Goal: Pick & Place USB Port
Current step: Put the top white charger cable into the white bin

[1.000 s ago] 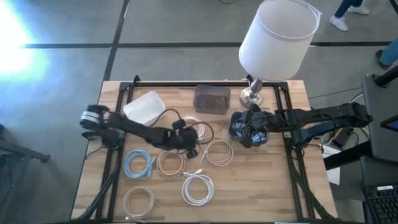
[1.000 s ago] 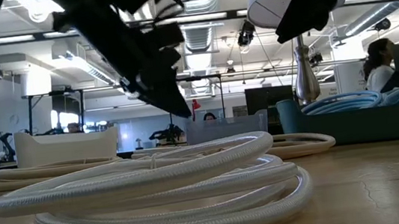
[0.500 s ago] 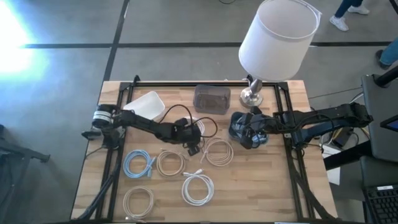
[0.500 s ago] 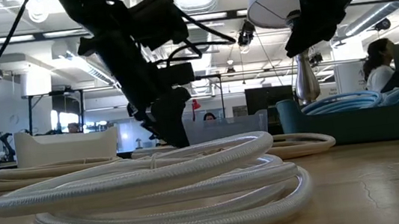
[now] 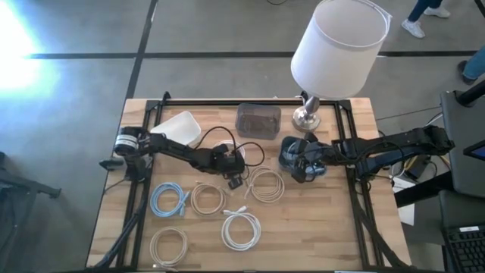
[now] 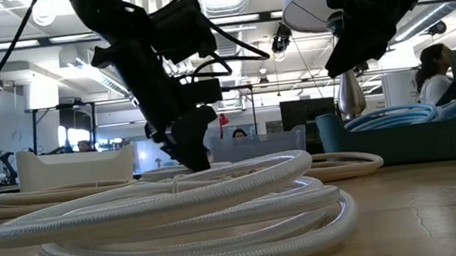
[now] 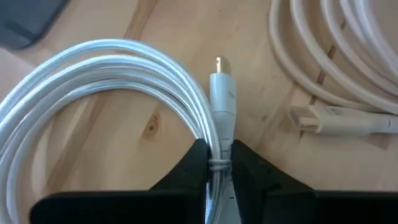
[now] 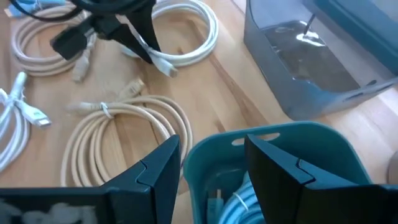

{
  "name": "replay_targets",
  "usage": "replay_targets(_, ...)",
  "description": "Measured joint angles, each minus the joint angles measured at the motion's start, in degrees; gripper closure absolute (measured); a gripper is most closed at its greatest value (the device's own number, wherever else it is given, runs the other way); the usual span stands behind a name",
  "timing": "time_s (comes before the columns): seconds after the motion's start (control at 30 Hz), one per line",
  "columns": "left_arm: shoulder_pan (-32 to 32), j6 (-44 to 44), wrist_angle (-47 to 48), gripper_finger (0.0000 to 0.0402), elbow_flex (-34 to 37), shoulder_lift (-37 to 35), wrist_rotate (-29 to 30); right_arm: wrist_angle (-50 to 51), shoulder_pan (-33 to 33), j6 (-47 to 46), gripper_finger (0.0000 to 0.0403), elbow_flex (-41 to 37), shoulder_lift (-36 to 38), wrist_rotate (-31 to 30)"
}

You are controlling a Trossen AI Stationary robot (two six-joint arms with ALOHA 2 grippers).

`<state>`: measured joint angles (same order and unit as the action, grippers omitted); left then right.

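Observation:
The robot's left gripper should release the white braided USB cable inside the white tray (image 5: 176,128) at the back of the table.
A white braided USB cable (image 7: 118,81), coiled and tied, lies flat on the wooden table near its middle (image 5: 241,154). Its plug (image 7: 222,93) sticks out past the tie. My left gripper (image 7: 216,167) is down on it and shut (image 5: 237,168); the low view shows it tipped steeply down (image 6: 190,154). My right gripper (image 8: 211,165) hangs open above a teal bin (image 8: 280,140), which holds a blue cable coil (image 5: 301,161). Nothing is between its fingers. My left gripper pinches the white coil's bundled strands (image 7: 216,149) between its two fingers, at the tie just behind the plug. The fingers slant down from the table's left and straddle the bundle. The coil lies on the table, with the plug pointing away past the fingertips.
Cream coils (image 5: 265,184) (image 5: 208,199), a blue coil (image 5: 168,201) and white coils (image 5: 241,229) lie near the front. A white tray (image 5: 176,130), a clear grey bin (image 5: 258,120) and a lamp (image 5: 333,45) stand at the back.
My left gripper has sunk toward the table onto the white coil, tipped more steeply, and shut on its bundle. The coil has stayed on the table. My right gripper has sunk a little toward the teal bin, still open.

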<state>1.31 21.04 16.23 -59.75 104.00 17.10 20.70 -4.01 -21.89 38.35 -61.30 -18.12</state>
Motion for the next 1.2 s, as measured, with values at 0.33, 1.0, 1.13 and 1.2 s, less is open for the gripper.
replay_targets(0.33,0.55,-0.05,8.86,0.0354,-3.90,-5.44,5.62,0.13,-0.59,-0.41,0.0232,0.22,0.02,0.20)
replay_targets(1.0,0.95,15.53,50.71,0.0341,-10.19,-17.63,32.35,0.08,-0.61,-0.41,0.0232,0.13,0.02,0.17)
replay_targets(1.13,-0.66,22.42,54.27,0.0332,-7.68,-18.00,31.36,0.09,-0.59,-0.43,0.0232,0.11,0.02,0.17)
replay_targets(1.2,-1.51,22.40,54.16,0.0331,-5.65,-18.13,31.68,0.06,-0.59,-0.41,0.0232,0.11,0.02,0.17)
